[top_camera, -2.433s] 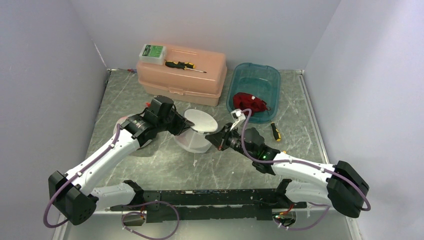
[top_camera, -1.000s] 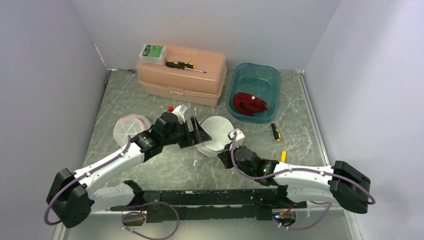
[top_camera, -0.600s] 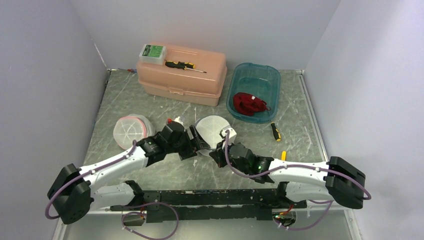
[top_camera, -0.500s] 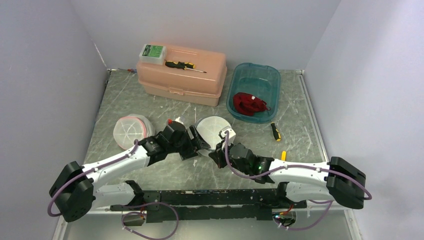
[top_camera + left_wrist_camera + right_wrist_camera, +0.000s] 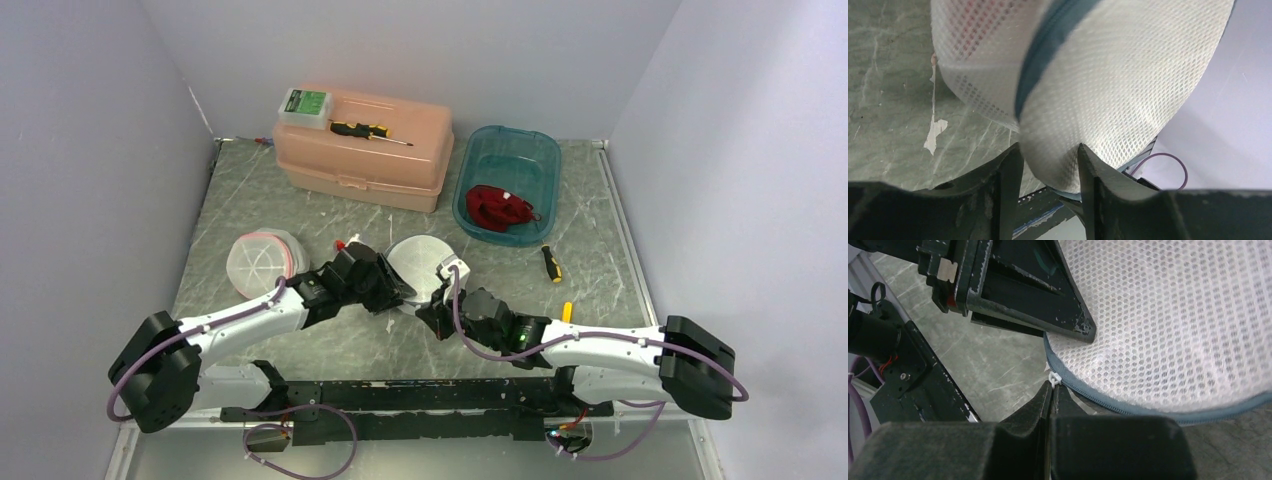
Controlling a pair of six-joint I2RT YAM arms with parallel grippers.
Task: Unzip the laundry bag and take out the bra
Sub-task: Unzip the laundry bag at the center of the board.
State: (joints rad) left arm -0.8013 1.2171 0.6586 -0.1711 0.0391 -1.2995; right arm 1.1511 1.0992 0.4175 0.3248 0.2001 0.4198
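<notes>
I have a thick bulge of mesh beside the zipper in my left gripper's fingers, so I need to open them and pinch the blue-grey zipper (image 5: pixel 1034 72) before pulling its pull tab.
The laundry bag (image 5: pixel 420 262) is a round white mesh pouch with a blue-grey zipper, lying tilted at the table's middle. My left gripper (image 5: pixel 395 293) is closing on its near-left edge. In the left wrist view the mesh (image 5: pixel 1128 75) bulges between the two fingers (image 5: pixel 1010 167), and the zipper (image 5: pixel 1048 45) runs up across it. A faint red shows through the mesh (image 5: pixel 973 30). My right gripper (image 5: pixel 1053 387) is shut on the small white zipper pull (image 5: pixel 1054 379) at the bag's (image 5: pixel 1173 315) near rim. In the top view it (image 5: pixel 428 312) sits just right of the left gripper.
A second round mesh bag (image 5: pixel 262 262) lies at the left. A teal tub (image 5: pixel 508 165) at the back right holds a red garment (image 5: pixel 497 208). A peach toolbox (image 5: pixel 363 160) carries a screwdriver (image 5: pixel 368 130) and a green box (image 5: pixel 305 105). Small screwdrivers (image 5: pixel 551 264) lie at the right.
Both arms have drawn the bag toward the near edge and lowered it. It has gone from standing on edge to lying tilted. The left arm's move uncovered the second bag.
</notes>
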